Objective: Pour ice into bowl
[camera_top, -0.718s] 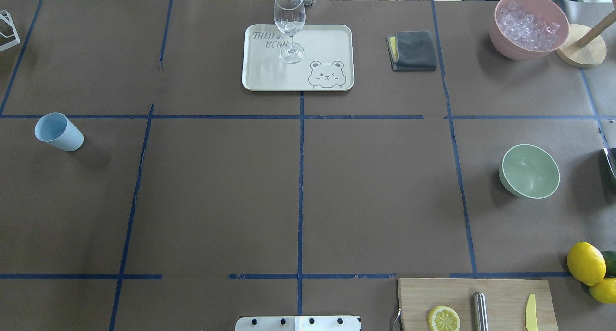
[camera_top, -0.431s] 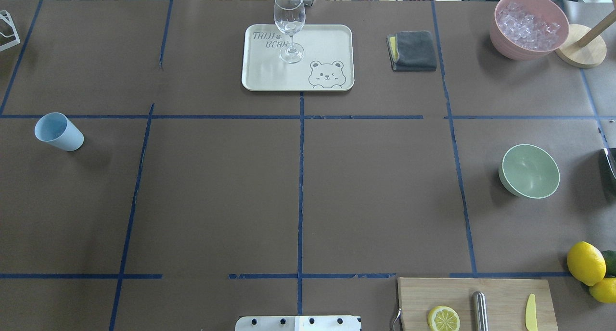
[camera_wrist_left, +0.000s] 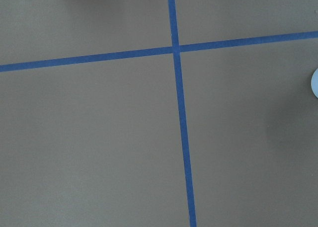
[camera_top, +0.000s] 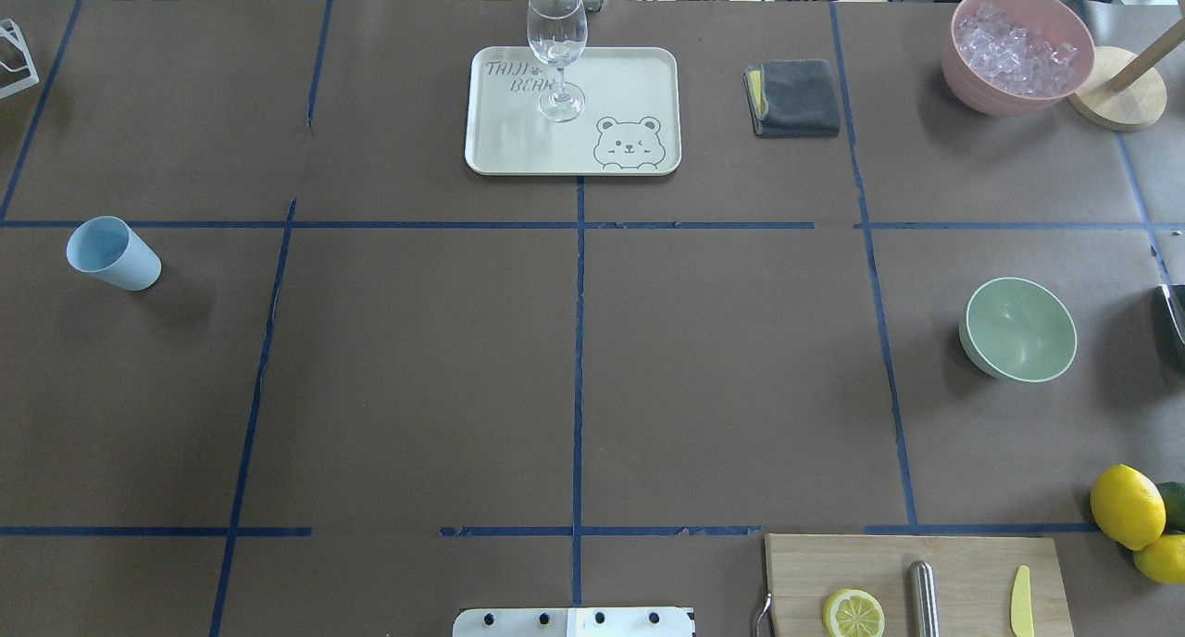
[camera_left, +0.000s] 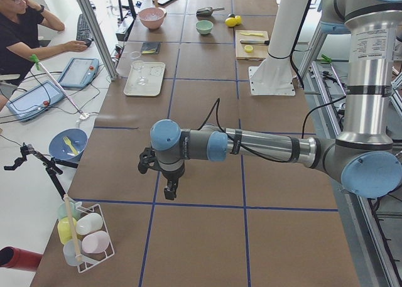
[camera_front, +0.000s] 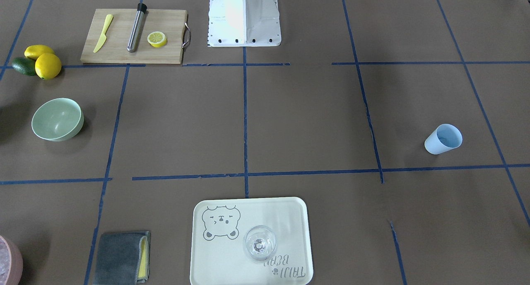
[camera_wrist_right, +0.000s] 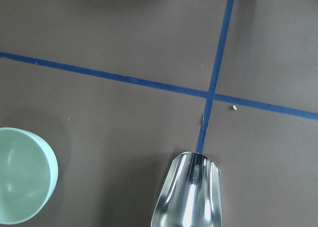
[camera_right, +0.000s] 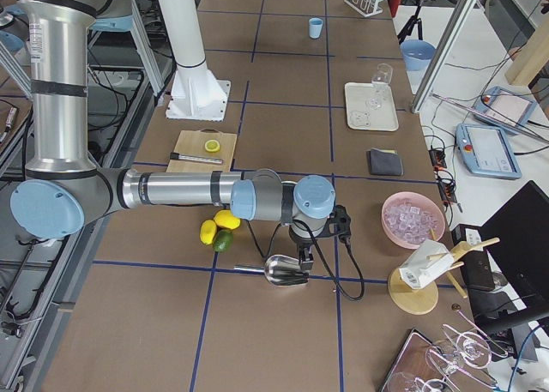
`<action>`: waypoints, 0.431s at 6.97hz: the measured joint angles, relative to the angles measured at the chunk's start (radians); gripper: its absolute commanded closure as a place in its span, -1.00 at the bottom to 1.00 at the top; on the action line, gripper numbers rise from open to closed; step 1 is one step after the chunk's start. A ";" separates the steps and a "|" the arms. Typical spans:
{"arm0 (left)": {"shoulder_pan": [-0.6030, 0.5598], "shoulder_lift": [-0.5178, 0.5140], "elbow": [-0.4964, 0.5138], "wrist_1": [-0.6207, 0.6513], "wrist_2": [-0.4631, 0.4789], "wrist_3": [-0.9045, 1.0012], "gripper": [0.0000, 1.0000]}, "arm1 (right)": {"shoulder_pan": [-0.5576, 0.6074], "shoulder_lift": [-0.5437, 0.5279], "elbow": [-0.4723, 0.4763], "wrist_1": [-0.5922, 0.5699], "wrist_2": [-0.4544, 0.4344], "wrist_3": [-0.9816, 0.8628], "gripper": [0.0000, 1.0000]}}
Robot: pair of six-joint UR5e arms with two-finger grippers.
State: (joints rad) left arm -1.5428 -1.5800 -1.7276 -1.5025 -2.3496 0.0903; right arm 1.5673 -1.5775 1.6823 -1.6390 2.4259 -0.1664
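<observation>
Next, the right gripper moves to the mint-green bowl and closes on the bowl's rim (camera_front: pixel 35 113) (camera_wrist_right: pixel 54 163), on the side nearest the metal scoop.
The pale mint-green bowl (camera_top: pixel 1018 329) stands empty at the table's right side; it also shows in the front view (camera_front: pixel 57 119) and at the lower left of the right wrist view (camera_wrist_right: pixel 22 177). No loose ice cubes show in any view. A shiny metal scoop (camera_wrist_right: pixel 191 192) with nothing in it lies right of the bowl. My right gripper (camera_right: pixel 304 256) hangs just over the scoop (camera_right: pixel 283 272); I cannot tell if it is open or shut. My left gripper (camera_left: pixel 169 189) hangs over bare table; I cannot tell its state. A blue cup (camera_top: pixel 113 254) stands far left.
A pink container (camera_top: pixel 1016 49) of ice sits back right beside a wooden stand (camera_top: pixel 1120 100). A tray (camera_top: pixel 572 146) holds a wine glass (camera_top: pixel 556 49). A grey cloth (camera_top: pixel 794 97), a cutting board (camera_top: pixel 963 563) and lemons (camera_top: pixel 1128 505) are also there.
</observation>
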 measured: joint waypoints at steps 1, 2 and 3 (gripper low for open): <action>0.009 -0.056 -0.014 0.001 0.001 -0.029 -1.00 | -0.005 0.020 -0.018 0.022 -0.003 0.001 -1.00; 0.028 -0.106 -0.038 -0.001 0.011 -0.057 -1.00 | -0.011 0.023 -0.037 0.069 0.009 0.002 -1.00; 0.048 -0.140 -0.079 -0.003 0.038 -0.076 -1.00 | -0.015 0.017 -0.062 0.114 0.044 0.002 -1.00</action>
State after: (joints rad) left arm -1.4951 -1.7205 -1.8068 -1.5053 -2.3113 0.0139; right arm 1.5527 -1.5601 1.6200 -1.5246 2.4695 -0.1643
